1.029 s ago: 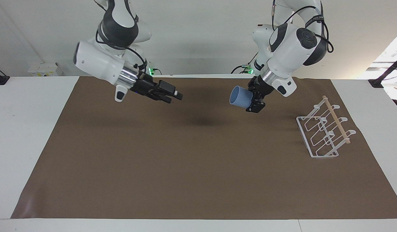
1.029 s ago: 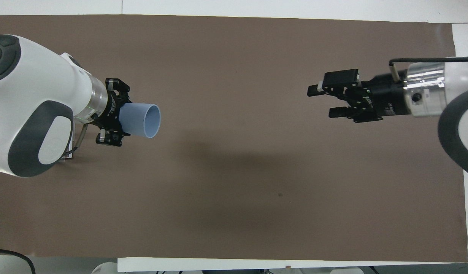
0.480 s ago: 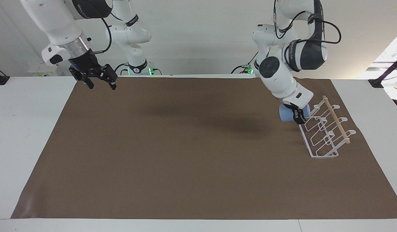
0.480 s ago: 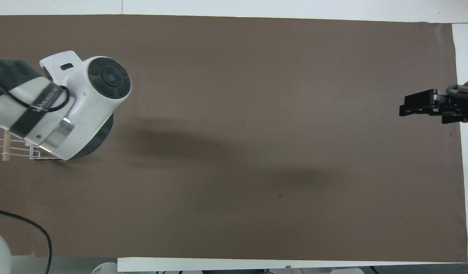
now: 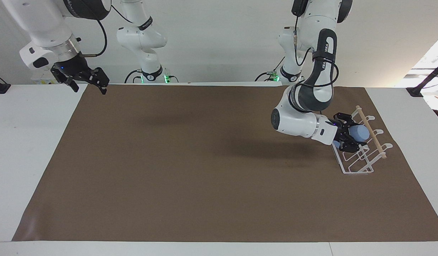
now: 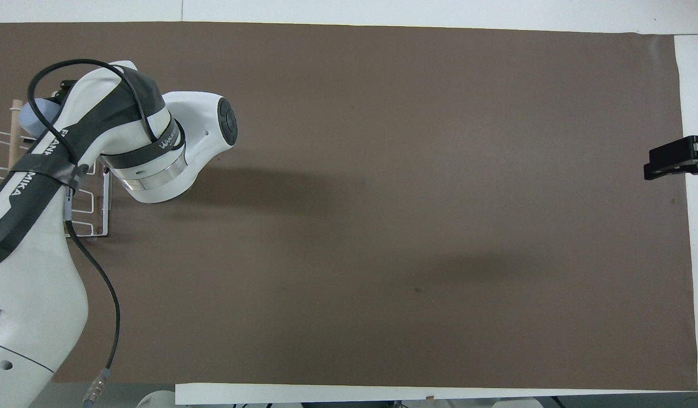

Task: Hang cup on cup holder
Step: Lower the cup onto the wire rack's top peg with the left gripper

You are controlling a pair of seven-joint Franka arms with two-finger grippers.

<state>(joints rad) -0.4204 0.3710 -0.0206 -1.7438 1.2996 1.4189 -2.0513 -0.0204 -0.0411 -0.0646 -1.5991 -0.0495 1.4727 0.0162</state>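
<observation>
Next, I let go of the light-blue cup with my left gripper on the cup holder's side (image 6: 77, 145) that faces the open brown mat.
The light-blue cup (image 5: 361, 133) lies on its side in my left gripper (image 5: 349, 137), which is shut on it. It is held above the white wire cup holder (image 5: 357, 161), higher than the wooden dowel (image 5: 372, 133); whether it touches a prong I cannot tell. From overhead only a part of the cup (image 6: 32, 114) shows beside the dowel (image 6: 12, 141), and the left arm covers most of the cup holder (image 6: 93, 212). My right gripper (image 5: 89, 87) waits open and empty above the middle of the mat's edge at the right arm's end.
A brown mat (image 5: 204, 170) covers most of the white table (image 5: 26, 149). The cup holder stands on the mat toward the left arm's end. One finger (image 6: 671, 161) of the right gripper shows at the mat's edge in the overhead view.
The left arm has swung from over the mat's middle to the cup holder, carrying the cup with it. The right arm has drawn back and up to its own end.
</observation>
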